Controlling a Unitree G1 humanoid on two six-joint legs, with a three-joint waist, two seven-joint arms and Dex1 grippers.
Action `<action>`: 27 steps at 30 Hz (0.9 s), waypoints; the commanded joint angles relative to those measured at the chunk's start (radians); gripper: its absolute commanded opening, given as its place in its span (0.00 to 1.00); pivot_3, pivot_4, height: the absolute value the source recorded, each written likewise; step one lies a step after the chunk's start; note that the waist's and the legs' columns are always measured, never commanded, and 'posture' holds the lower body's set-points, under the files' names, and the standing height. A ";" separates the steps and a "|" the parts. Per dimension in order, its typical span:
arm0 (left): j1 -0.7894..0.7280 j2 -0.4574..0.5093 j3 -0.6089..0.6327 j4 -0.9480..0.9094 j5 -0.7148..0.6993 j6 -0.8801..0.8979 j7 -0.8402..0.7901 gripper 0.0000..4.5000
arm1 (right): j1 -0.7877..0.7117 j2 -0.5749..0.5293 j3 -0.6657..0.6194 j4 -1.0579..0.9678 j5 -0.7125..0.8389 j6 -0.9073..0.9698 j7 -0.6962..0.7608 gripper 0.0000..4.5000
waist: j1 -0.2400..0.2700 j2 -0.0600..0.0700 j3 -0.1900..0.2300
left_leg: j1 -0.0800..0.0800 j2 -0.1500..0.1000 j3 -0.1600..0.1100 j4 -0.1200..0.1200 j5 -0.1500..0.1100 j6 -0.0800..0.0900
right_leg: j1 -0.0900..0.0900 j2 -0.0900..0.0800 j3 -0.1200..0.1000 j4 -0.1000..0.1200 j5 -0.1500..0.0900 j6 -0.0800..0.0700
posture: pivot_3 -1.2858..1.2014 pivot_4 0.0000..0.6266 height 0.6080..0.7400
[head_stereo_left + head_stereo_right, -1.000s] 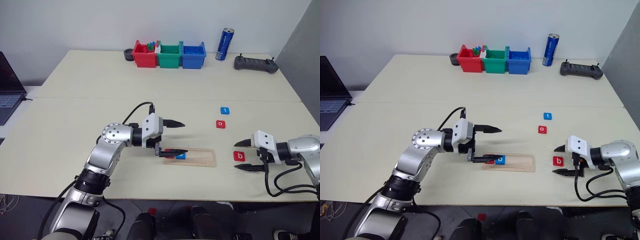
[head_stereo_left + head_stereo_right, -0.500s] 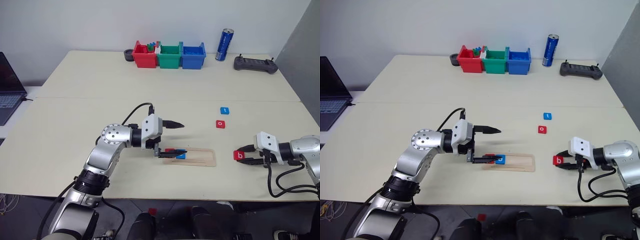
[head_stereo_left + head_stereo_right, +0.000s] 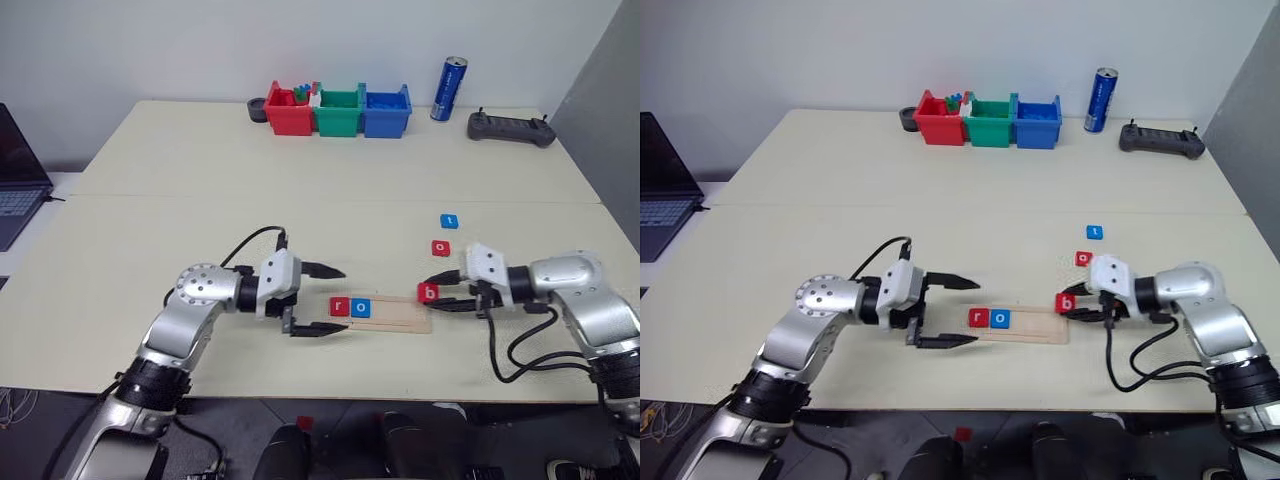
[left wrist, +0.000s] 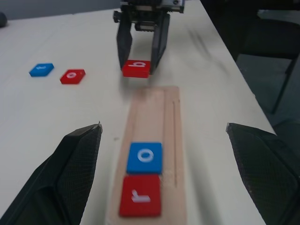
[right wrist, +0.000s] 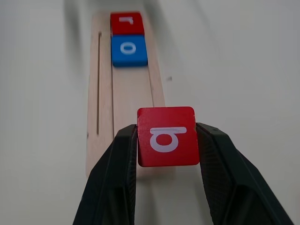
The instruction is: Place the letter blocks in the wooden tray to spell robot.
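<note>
My right gripper needs to release the red b block in the wooden tray (image 3: 382, 309) (image 5: 132, 81) against the blue o block.
The wooden tray (image 3: 398, 312) lies near the table's front edge, holding a red r block (image 3: 339, 306) and a blue o block (image 3: 361, 308) at its left end. My right gripper (image 3: 437, 292) is shut on the red b block (image 3: 428, 293), held just above the tray's right end; the right wrist view shows the b block (image 5: 166, 136) between the fingers. My left gripper (image 3: 324, 298) stands open just left of the tray, empty. A red o block (image 3: 441, 247) and a blue t block (image 3: 449, 221) lie on the table behind the right gripper.
Red (image 3: 287, 110), green (image 3: 339, 111) and blue (image 3: 387, 110) bins line the far edge, with a blue can (image 3: 449, 89) and a black controller (image 3: 511, 128) to their right. A laptop (image 3: 18, 175) sits at the far left.
My right gripper closed on the b block, lifted it and carried it left to the tray's right end. My left gripper drew back leftward off the tray.
</note>
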 commanded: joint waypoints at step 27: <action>0.127 0.012 0.189 -0.231 -0.217 0.223 0.218 1.00 | -0.058 0.110 0.135 -0.123 -0.042 0.187 -0.147 0.33 | -0.002 0.000 0.000 | 0.000 0.001 -0.001 0.000 0.000 0.000 | 0.000 0.000 -0.001 0.000 0.000 0.000 | 0.52 0.24 1.00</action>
